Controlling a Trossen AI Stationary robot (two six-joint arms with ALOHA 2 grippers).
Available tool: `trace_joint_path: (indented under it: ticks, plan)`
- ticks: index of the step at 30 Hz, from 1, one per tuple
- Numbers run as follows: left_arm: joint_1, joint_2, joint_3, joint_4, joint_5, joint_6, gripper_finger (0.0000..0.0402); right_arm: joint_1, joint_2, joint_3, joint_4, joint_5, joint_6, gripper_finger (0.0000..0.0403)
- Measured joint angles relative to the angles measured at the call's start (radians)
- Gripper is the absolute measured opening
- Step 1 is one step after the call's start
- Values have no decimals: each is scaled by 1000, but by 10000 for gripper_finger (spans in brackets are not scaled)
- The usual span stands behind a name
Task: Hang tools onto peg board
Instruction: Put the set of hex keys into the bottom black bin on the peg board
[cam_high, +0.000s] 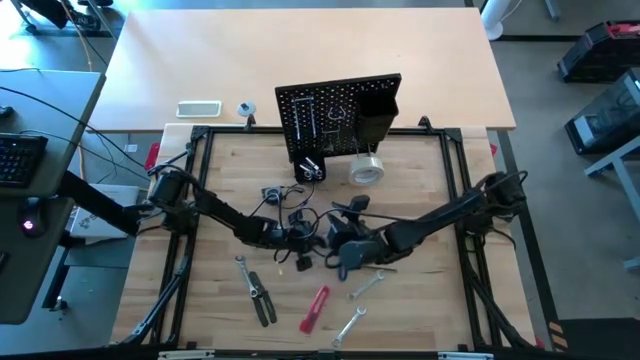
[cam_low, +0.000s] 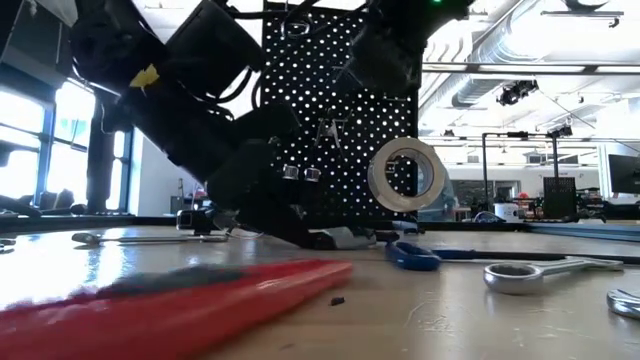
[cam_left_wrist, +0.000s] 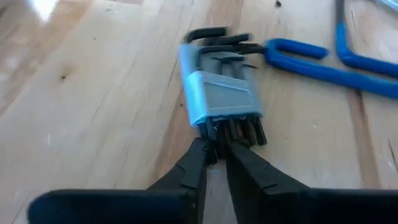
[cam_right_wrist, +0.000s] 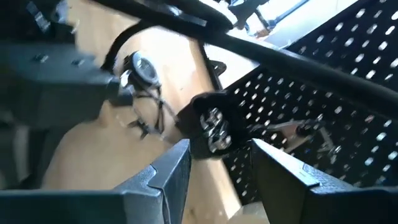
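Observation:
My left gripper pinches only the hex keys' straight free ends, so it should open wide and take the blue-grey holder across its body (cam_left_wrist: 224, 96).
A set of black hex keys in a blue-grey holder (cam_left_wrist: 221, 93) lies flat on the wooden table, with my left gripper (cam_left_wrist: 217, 149) shut on its near end. A blue-handled tool (cam_left_wrist: 323, 62) lies just beyond it. The black peg board (cam_high: 340, 115) stands upright at the table's far side, and a pale tape roll (cam_high: 367, 168) hangs at its front, clear of the table. My right gripper (cam_right_wrist: 214, 168) hangs open above the table's middle, facing the peg board (cam_right_wrist: 323, 93), with nothing between its fingers. My left gripper pinches the straight free ends of the hex keys (cam_left_wrist: 217, 132), where they stick out of the holder, between its two fingertips. The fingers slant down and lie along the keys. The set rests flat on the table.
Black-handled pliers (cam_high: 262, 298), a red-handled cutter (cam_high: 315, 308) and three silver wrenches (cam_high: 365, 287) (cam_high: 348, 325) lie toward the table's near edge. A white flat device (cam_high: 198, 108) lies on the far desk. The two arms reach close together at the table's middle.

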Motion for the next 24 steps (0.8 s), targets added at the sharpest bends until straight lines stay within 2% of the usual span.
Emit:
trace_joint_path:
  ticks: [3, 7, 10, 12, 18, 24]
  plan:
    - [-1, -13, -1, -31, 1, 2, 40, 8, 0, 0, -120, -68, 156, 162]
    - [-1, -14, -1, -33, 1, 10, 40, -1, 3, 0, -259, -229, 341, 162]
    - [-1, -14, -1, -35, 0, 26, 41, -4, 12, -7, -311, -256, 419, 162]
    - [-1, -15, -1, -36, 7, 35, 41, -8, 11, -42, -266, -263, 439, 162]
    - [-4, -32, -1, -82, 37, 29, 42, -47, 11, -183, -28, -385, 450, 162]
    - [-16, -138, -8, -224, 48, 48, 42, -69, 12, -265, 72, -391, 470, 162]
